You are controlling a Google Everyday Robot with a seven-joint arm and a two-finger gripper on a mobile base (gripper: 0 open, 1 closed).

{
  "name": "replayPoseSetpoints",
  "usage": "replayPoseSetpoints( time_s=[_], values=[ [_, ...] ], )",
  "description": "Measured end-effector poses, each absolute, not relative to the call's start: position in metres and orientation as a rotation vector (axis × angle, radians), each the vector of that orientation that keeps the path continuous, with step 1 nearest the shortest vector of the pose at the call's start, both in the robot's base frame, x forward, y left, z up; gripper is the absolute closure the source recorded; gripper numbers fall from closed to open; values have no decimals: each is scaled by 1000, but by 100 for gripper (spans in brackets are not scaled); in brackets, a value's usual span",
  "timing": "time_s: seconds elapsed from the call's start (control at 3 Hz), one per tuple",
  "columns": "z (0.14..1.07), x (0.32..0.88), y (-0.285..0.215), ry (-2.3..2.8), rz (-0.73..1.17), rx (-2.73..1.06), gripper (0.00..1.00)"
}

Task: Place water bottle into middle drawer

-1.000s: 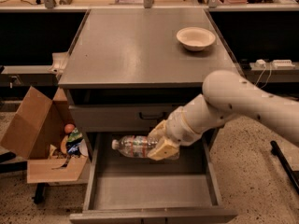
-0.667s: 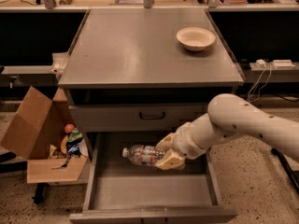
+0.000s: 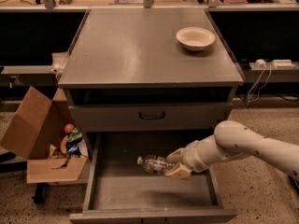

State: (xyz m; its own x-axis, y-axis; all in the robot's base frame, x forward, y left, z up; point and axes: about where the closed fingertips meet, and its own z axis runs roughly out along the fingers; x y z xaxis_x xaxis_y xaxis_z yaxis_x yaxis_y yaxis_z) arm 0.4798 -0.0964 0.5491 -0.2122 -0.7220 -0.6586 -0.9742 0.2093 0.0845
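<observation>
The robot's gripper needs to release the water bottle on the bottom of the bare grey drawer, just frontward of the open drawer's middle (image 3: 166,178).
The water bottle (image 3: 153,164) is a small clear plastic bottle with a white cap, lying on its side with the cap to the left. My gripper (image 3: 174,164) is shut on its right end and holds it inside the open middle drawer (image 3: 140,189), just above the bare grey floor near the drawer's middle right. My white arm comes in from the right over the drawer's right wall. The bottle's label is hidden only at its right end by the tan fingers (image 3: 177,172).
A closed drawer front with a black handle (image 3: 152,115) is above the open drawer. A cream bowl (image 3: 195,38) sits on the cabinet top. An open cardboard box (image 3: 44,143) with snacks stands at the left. Cables and a power strip (image 3: 271,64) lie at the right.
My gripper has moved down and a little to the right with the bottle, lowering it deeper into the open drawer.
</observation>
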Motion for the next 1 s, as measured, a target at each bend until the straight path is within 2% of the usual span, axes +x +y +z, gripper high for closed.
replayPoseSetpoints(
  time_s=[1.0],
  values=[
    [447, 497, -123, 2079, 784, -1464, 100]
  ],
)
